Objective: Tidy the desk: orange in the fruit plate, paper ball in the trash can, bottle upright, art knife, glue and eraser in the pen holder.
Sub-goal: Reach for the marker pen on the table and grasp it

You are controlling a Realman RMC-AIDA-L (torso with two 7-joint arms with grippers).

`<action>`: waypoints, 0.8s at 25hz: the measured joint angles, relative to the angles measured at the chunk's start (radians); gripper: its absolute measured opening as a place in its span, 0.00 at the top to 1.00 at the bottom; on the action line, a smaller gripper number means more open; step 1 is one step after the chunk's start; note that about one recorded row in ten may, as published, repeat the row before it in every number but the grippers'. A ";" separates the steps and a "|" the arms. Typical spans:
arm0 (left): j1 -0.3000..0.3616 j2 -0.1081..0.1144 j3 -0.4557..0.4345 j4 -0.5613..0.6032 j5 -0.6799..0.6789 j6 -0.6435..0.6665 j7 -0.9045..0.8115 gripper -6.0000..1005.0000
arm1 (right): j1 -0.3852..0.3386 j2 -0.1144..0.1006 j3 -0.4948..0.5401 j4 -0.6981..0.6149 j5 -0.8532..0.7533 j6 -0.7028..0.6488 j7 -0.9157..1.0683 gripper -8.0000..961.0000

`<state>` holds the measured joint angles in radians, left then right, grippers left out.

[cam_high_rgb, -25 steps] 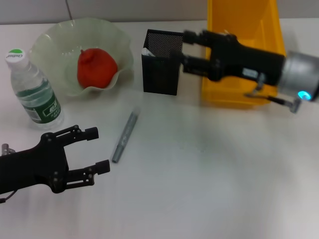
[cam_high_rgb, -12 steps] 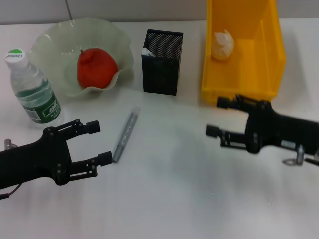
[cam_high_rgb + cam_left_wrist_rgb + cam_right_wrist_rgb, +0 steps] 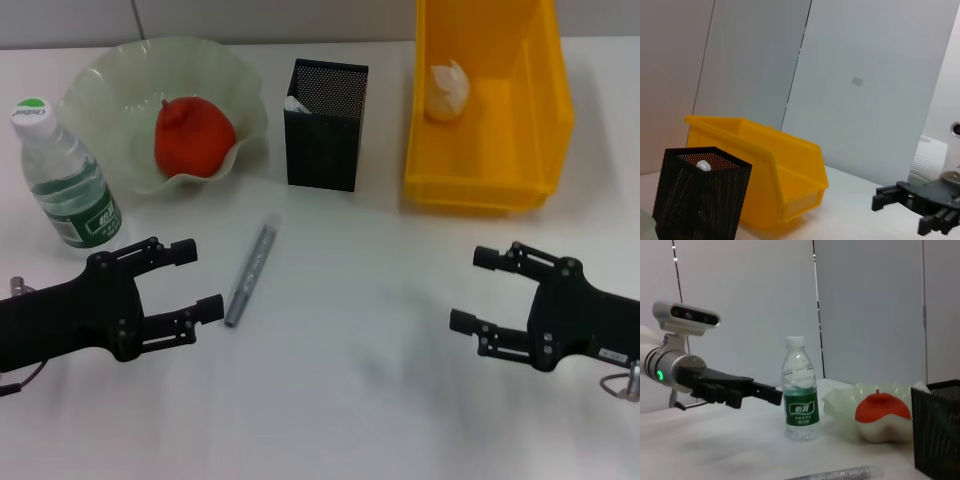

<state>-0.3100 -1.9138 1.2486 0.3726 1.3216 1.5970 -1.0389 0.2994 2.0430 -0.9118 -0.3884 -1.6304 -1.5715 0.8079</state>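
The robot's left gripper needs to next move to the middle of the slim grey stick (image 3: 252, 272) and close there, because the stick belongs in the pen holder.
The orange (image 3: 193, 135) lies in the fruit plate (image 3: 110, 80). The bottle (image 3: 65, 180) stands upright at the left. The paper ball (image 3: 447, 90) lies in the trash can (image 3: 490, 170). The pen holder (image 3: 325, 125) stands between them with something white inside. A slim grey stick (image 3: 250, 272), art knife or glue, lies on the table. My left gripper (image 3: 198, 277) is open and empty, just left of the stick. My right gripper (image 3: 468, 290) is open and empty at the front right. The eraser is out of view.
The right wrist view shows the bottle (image 3: 801, 395), the orange (image 3: 882, 407), the pen holder (image 3: 937, 430) and my left gripper (image 3: 772, 392). The left wrist view shows the pen holder (image 3: 700, 200) and the trash can (image 3: 765, 175).
My right arm has pulled back from the pen holder and trash can to the front right of the table. The paper ball now shows in the trash can. My left gripper has edged slightly back.
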 joint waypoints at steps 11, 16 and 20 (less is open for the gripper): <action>-0.005 -0.024 -0.001 0.195 0.026 0.006 -0.245 0.18 | 0.007 -0.006 0.012 0.010 -0.013 0.013 -0.002 0.17; -0.028 -0.035 -0.002 0.421 0.105 0.013 -0.539 0.18 | 0.008 -0.008 0.013 0.008 -0.013 0.013 0.000 0.17; -0.088 -0.037 -0.006 0.569 0.216 0.016 -0.803 0.18 | 0.008 -0.008 0.014 0.006 -0.013 0.013 0.001 0.17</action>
<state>-0.3985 -1.9509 1.2424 0.9411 1.5378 1.6127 -1.8420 0.3075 2.0354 -0.8979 -0.3827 -1.6430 -1.5583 0.8086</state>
